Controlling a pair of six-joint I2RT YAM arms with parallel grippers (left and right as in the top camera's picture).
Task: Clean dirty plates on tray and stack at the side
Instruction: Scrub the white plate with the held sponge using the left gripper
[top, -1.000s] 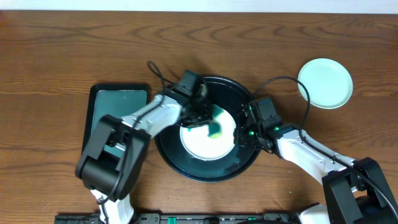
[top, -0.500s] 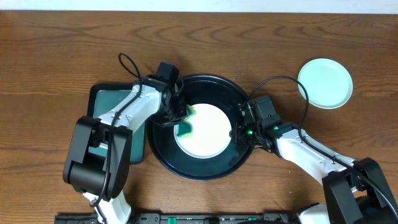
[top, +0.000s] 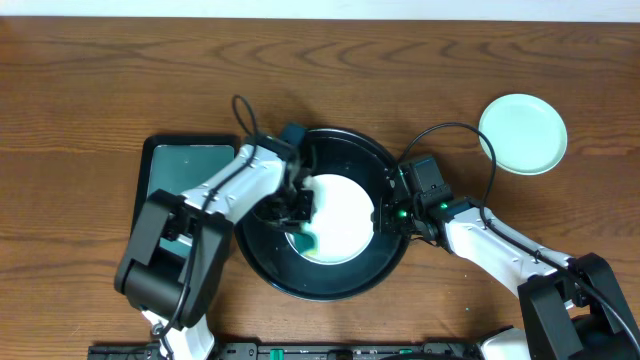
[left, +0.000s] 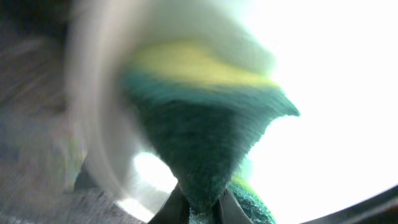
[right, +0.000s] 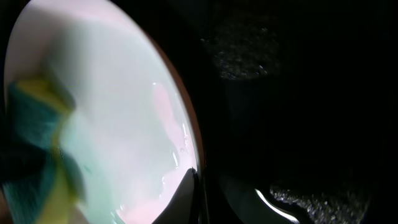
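I should release the green sponge with my left gripper in the rectangular black tray (top: 207, 201), toward its side facing the round tray.
A white plate (top: 345, 210) lies in the round black tray (top: 268, 262), with the sponge's teal end at its lower left edge. My left gripper (top: 298, 212) is shut on a green and yellow sponge (top: 306, 236) and presses it on the plate's left side. In the left wrist view, the sponge (left: 205, 124) fills the middle, between the jaws (left: 200, 208), over the plate (left: 336, 93). My right gripper (top: 384, 215) is shut on the plate's right rim; the right wrist view shows the jaws (right: 198, 186), the plate (right: 112, 106) and the sponge (right: 31, 137). A mint-green plate (top: 522, 133) lies on the table at right. No third plate shows.
A rectangular black tray (top: 190, 165) lies left of the round tray, partly under my left arm. The cables of both arms loop above the round tray. The wooden table (top: 100, 80) extends behind and to both sides.
My left gripper has swept the sponge from the plate's centre to its upper left, then down to its lower left. The plate has shifted slightly in the tray. The right gripper has stayed put.
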